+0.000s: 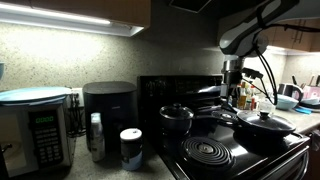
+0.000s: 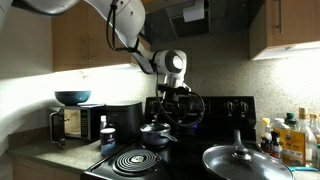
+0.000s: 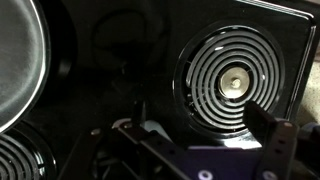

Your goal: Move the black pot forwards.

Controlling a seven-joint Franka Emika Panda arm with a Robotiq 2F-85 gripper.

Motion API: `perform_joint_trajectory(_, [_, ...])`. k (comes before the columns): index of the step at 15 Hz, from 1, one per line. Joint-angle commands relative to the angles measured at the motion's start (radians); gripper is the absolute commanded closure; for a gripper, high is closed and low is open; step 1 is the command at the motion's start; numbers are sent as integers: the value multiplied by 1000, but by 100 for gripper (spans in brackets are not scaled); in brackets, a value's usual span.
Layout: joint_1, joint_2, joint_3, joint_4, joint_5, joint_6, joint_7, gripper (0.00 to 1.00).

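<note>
The robot's gripper needs to next move down to the loose end of the black pot's handle (image 1: 222, 117) (image 3: 156, 129), near its hole, and close there.
The black pot (image 1: 177, 117) is small, round and deep, with a shiny domed lid and a knob. It stands on a rear burner of the stove in both exterior views (image 2: 157, 132). My gripper (image 1: 232, 90) hangs above the stove's rear part, beside the pot and higher than it, also seen in an exterior view (image 2: 177, 106). In the wrist view the gripper (image 3: 196, 112) is open and empty over a bare coil burner (image 3: 232, 85). The pot does not show in the wrist view.
A wide flat black lidded pan (image 1: 265, 122) sits on another burner (image 2: 245, 160); its lid edge shows in the wrist view (image 3: 20, 60). A bare front coil burner (image 1: 207, 152) lies near the pot. An air fryer (image 1: 108, 105), a microwave (image 1: 35, 125) and bottles (image 2: 290, 135) stand on the counters.
</note>
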Motion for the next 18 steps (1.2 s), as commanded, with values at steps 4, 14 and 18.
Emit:
perform_joint_trajectory(4, [-23,11,14,24,-3,-39,-14,0])
perform_joint_trajectory(14, [-28,303,34,350,-72,-105,-13,0])
perform_joint_trajectory(18, [-31,318,50,354,-72,-94,5,0])
